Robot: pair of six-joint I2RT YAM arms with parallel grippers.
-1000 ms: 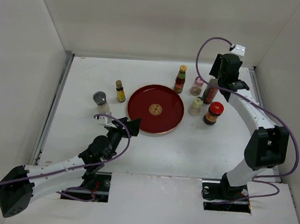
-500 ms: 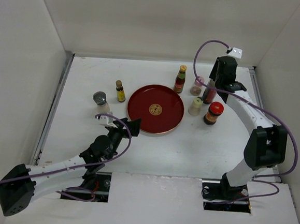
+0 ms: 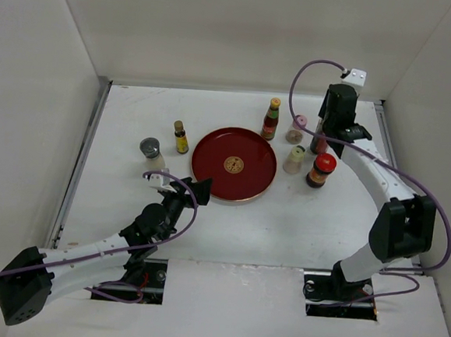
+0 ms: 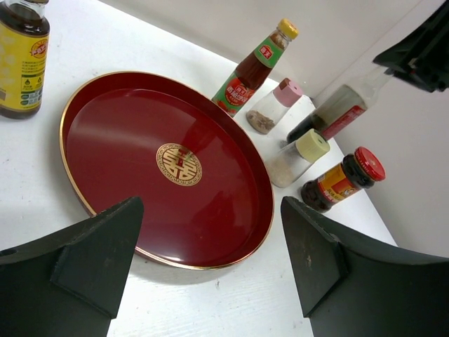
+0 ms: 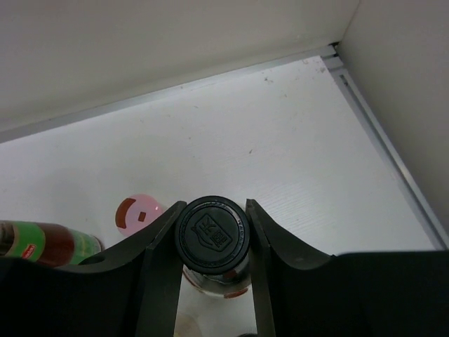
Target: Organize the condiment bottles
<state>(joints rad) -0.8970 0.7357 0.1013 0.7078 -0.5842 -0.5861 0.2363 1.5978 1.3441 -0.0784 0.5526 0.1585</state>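
Note:
I will use my right gripper to set the tall clear bottle, now beside the pink-lidded shaker, down on the round red tray [image 3: 226, 147] just behind its gold emblem.
My right gripper [image 3: 327, 132] [image 5: 213, 210] is shut on the black cap [image 5: 212, 234] of the tall clear bottle of dark liquid [image 3: 319, 139] [image 4: 335, 112] at the back right. Beside it stand the pink-lidded shaker [image 3: 296, 130] [image 5: 139, 213] [image 4: 275, 109], the yellow-capped red sauce bottle [image 3: 271, 119] [image 4: 252, 70] [image 5: 42, 242], a cream-lidded shaker [image 3: 294, 159] [image 4: 298, 158] and the red-lidded jar [image 3: 321, 170] [image 4: 340, 179]. The small yellow-labelled bottle [image 3: 181, 137] [image 4: 21, 60] and the grey-lidded jar [image 3: 150, 148] stand left of the tray. My left gripper [image 3: 188, 190] [image 4: 210, 267] is open and empty at the tray's near left rim.
The round red tray [image 3: 211, 156] [image 4: 119, 133] with a gold emblem lies mid-table with nothing on it. White walls enclose the table on the left, back and right; the right gripper is close to the back right corner.
The right wrist has shifted slightly over the tall bottle near the back wall. The left arm and the other bottles have not moved.

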